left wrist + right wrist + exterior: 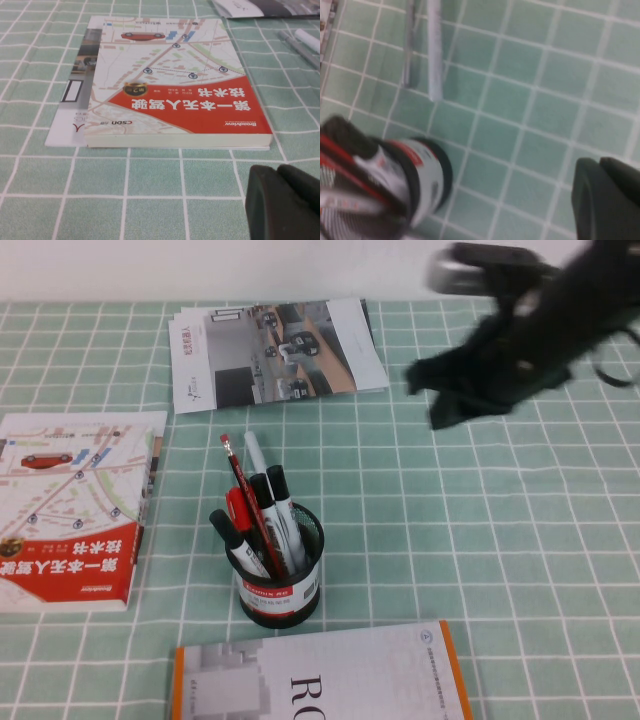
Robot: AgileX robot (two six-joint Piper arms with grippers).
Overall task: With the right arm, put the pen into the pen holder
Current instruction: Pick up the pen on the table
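The middle of the white pen (261, 469) (435, 42) lies behind the pen holder. My right gripper goes there next and closes on it.
The pen holder (280, 585), a black mesh cup with a white-and-red label band, stands in the middle of the table and holds black-capped markers and a thin red pencil. It also shows in the right wrist view (427, 175). The white pen (255, 453) lies flat on the cloth just behind the holder, and shows in the right wrist view (434, 50) and the left wrist view (307, 40). My right gripper (432, 400) hangs blurred above the table, far right of the pen, shut and empty (600, 170). My left gripper (280, 172) is shut and empty, low over the cloth near a book.
A red-and-white map book (75, 505) lies at the left, also in the left wrist view (180, 85). A brochure (275, 350) lies at the back. An orange-edged book (320, 675) lies at the front edge. The table has a green checked cloth (480, 540).
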